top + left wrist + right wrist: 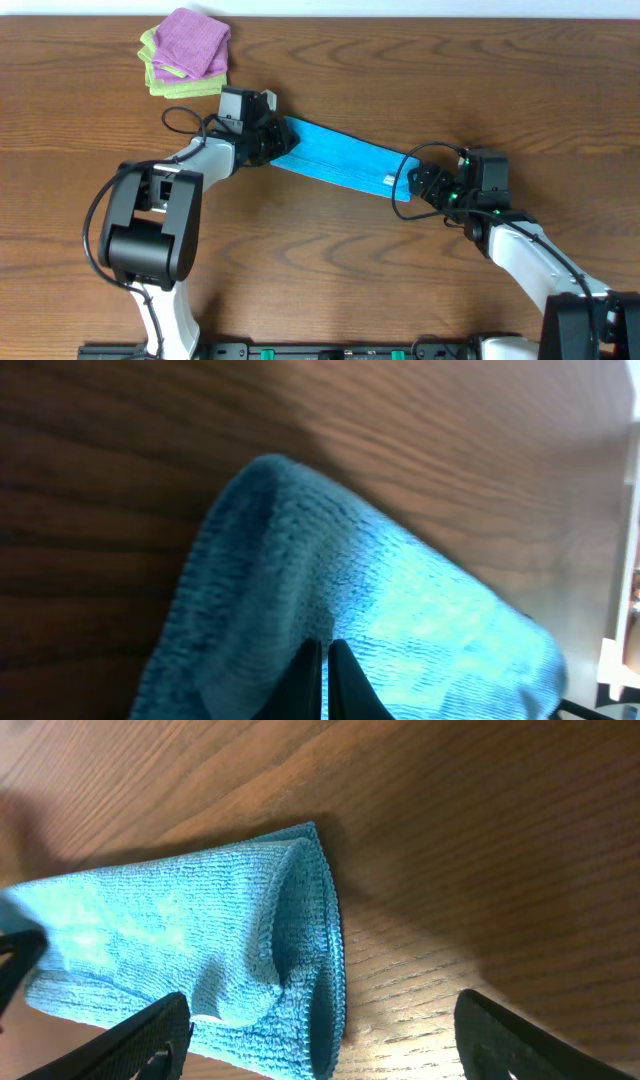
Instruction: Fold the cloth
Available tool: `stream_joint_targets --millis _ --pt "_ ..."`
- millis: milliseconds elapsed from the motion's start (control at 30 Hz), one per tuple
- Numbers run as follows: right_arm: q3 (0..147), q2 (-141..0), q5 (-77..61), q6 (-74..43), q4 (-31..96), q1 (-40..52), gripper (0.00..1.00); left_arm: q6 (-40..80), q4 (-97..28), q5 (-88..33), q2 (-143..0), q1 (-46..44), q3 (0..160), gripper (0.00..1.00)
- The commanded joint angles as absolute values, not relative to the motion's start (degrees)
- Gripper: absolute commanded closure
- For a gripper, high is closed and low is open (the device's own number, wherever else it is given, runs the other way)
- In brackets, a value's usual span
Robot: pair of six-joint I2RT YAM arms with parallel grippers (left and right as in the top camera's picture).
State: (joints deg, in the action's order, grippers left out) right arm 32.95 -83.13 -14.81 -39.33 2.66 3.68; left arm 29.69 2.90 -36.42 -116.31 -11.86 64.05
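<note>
The cloth's top layer stops short of its bottom layer at the cloth's end, so the robot's right gripper should pinch both layers together (295,960) before it folds the cloth's end over.
A blue cloth (340,160) lies folded into a long narrow strip, slanting across the wooden table. My left gripper (272,140) is shut on the strip's upper left end; the left wrist view shows its closed fingers (325,660) pinching the blue cloth (400,610). My right gripper (418,185) is open at the strip's lower right end. In the right wrist view its fingers (320,1040) are spread wide, with the cloth's doubled end (290,950) lying between them, untouched.
A stack of folded cloths, purple (190,42) on top of yellow-green (175,85), sits at the back left of the table. Bare wood (400,290) surrounds the strip.
</note>
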Motion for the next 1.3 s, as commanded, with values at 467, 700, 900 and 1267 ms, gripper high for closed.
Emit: stream_joint_targets --millis 467,700,900,1267 --pt "33.0 -93.0 -18.1 -44.6 -4.6 3.5 0.21 28.3 1.0 -31.9 -117.6 -12.3 64.8 0.94" --pt "33.0 -96.7 -19.2 -46.5 -9.1 5.1 0.27 28.3 1.0 -32.0 -117.6 -12.4 64.8 0.94" --pt "33.0 -100.3 -19.1 -47.0 -13.4 7.9 0.34 28.3 0.6 -32.0 -117.6 -12.4 64.8 0.94" --pt "33.0 -100.3 -18.5 -46.2 -18.3 7.2 0.99 28.5 0.2 -32.0 -117.6 -12.4 64.8 0.94"
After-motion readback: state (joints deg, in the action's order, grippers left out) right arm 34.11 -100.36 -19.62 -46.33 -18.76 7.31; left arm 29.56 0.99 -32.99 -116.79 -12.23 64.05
